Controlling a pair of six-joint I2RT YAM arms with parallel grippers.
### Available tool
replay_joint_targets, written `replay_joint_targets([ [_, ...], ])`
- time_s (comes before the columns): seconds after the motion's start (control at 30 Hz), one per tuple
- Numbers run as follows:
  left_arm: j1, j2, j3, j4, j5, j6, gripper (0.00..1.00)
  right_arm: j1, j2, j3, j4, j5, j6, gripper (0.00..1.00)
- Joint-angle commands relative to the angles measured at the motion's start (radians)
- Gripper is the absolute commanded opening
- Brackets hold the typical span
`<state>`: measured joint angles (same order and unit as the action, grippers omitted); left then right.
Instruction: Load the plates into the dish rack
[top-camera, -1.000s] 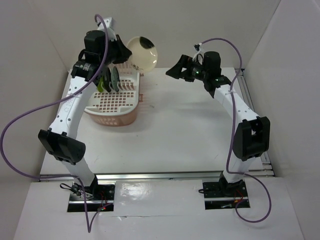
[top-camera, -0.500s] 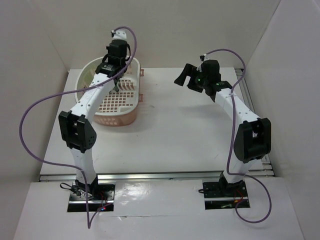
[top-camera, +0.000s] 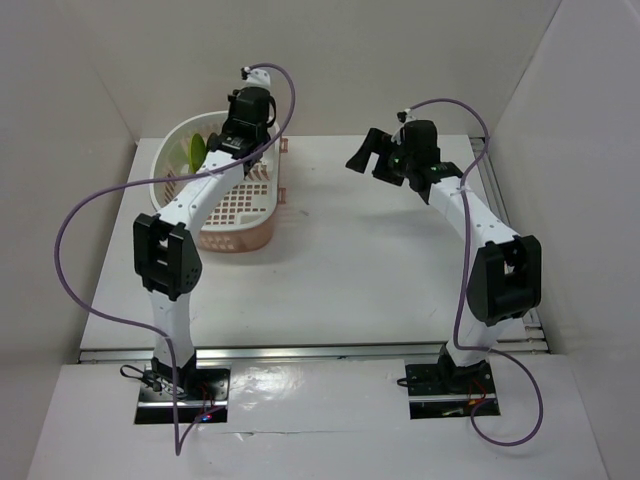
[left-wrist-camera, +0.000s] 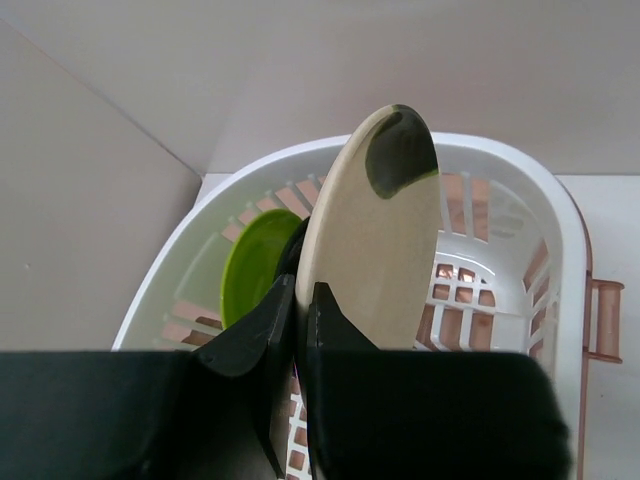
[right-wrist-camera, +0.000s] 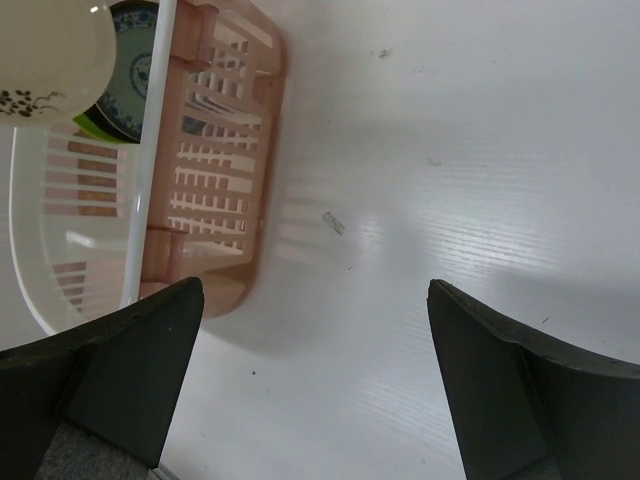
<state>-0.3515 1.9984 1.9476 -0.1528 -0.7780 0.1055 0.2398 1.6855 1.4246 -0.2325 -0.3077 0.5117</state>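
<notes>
My left gripper will let go of the cream plate upright in the dish rack (top-camera: 257, 160) (left-wrist-camera: 447, 305), near the dish rack's side with the pink handle.
My left gripper (left-wrist-camera: 300, 285) is shut on the lower edge of the cream plate (left-wrist-camera: 375, 240) and holds it upright above the pale pink dish rack (left-wrist-camera: 565, 230). The plate's dark smudge is at its top. The lime green plate (left-wrist-camera: 255, 265) stands on edge just left of it. In the top view the left gripper (top-camera: 240, 135) is over the rack's (top-camera: 225, 215) far end, next to the green plate (top-camera: 195, 150). The right wrist view shows the cream plate (right-wrist-camera: 50, 50) and the teal patterned plate (right-wrist-camera: 135, 60) in the rack (right-wrist-camera: 215, 150). My right gripper (top-camera: 365, 150) is open and empty. The black plate is partly hidden.
The white table (top-camera: 380, 260) spreads right of the rack, with white walls close behind and on both sides. The rack's pink handle (left-wrist-camera: 605, 320) sticks out on its right side. The right gripper (right-wrist-camera: 315, 290) hangs above bare table (right-wrist-camera: 420, 150) right of the rack.
My left arm has swung the cream plate down from high above the rack's far right corner to just above the rack. The right gripper has moved lower.
</notes>
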Motion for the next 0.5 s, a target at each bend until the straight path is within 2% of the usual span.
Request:
replay_joint_targets([
  [0.0, 0.009, 0.031, 0.005, 0.067, -0.021, 0.01, 0.0, 0.009, 0.006, 0.007, 0.027, -0.025, 0.013, 1.0],
  [0.47, 0.019, 0.146, 0.051, -0.022, -0.003, -0.13, 0.0, 0.009, 0.016, 0.007, 0.036, -0.034, 0.013, 1.0],
])
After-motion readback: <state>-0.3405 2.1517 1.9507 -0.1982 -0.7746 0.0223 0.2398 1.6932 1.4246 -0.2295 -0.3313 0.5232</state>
